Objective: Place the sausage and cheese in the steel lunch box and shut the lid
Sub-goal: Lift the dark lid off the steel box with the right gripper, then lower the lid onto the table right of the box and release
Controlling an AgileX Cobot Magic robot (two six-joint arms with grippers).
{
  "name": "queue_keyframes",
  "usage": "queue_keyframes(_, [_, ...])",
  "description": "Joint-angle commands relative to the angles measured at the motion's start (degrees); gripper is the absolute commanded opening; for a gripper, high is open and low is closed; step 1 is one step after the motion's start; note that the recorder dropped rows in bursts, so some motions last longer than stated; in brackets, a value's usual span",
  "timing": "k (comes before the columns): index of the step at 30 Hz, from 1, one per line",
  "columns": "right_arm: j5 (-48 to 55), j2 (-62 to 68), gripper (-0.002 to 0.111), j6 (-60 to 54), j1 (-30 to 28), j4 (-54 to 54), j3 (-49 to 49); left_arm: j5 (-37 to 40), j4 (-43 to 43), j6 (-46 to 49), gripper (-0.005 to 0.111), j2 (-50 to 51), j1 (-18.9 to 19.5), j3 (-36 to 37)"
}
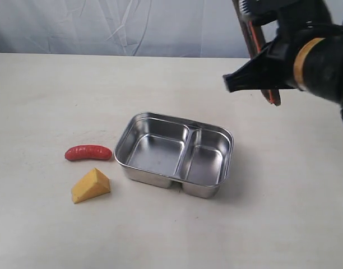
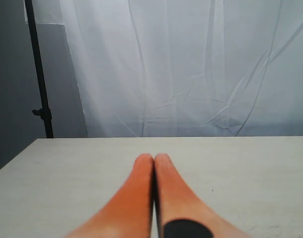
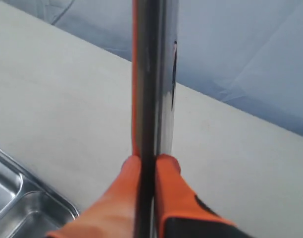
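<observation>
My right gripper needs to put the dark lid down on the bare table (image 1: 279, 163) beside the lunch box's smaller compartment.
The steel lunch box (image 1: 174, 154) stands open mid-table, both compartments bare. To its left lie the red sausage (image 1: 88, 152) and, nearer the front, the yellow cheese wedge (image 1: 91, 185). My right gripper (image 1: 267, 73) hangs high at the back right, shut on the dark lid (image 1: 256, 33), which it holds on edge. In the right wrist view the lid (image 3: 154, 74) stands between the orange fingers, gripper (image 3: 149, 158), with a corner of the lunch box (image 3: 23, 208) below. My left gripper (image 2: 153, 157) is shut on nothing over bare table; it does not show in the exterior view.
A pale curtain (image 1: 132, 25) hangs behind the table's far edge. A black stand pole (image 2: 38, 69) rises beyond the table in the left wrist view. Bare tabletop (image 1: 283, 213) lies right of and in front of the lunch box.
</observation>
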Motion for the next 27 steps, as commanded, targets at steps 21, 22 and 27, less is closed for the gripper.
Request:
queue_keyframes(21, [17.7,7.87,-0.001,-107.97,-57.81,123.87,3.9,-0.54,0.14,-0.21,0.0,-0.45,-0.21,0.08])
queue_keyframes(22, [17.84,8.85,-0.001,-108.23,-58.37,124.09,3.9,-0.54,0.14,-0.21,0.0,-0.45,-0.21,0.08])
queue_keyframes(27, [17.51,11.64,-0.001,-108.53,-58.65,121.1,3.9,-0.54,0.14,-0.21,0.0,-0.45,-0.21,0.08])
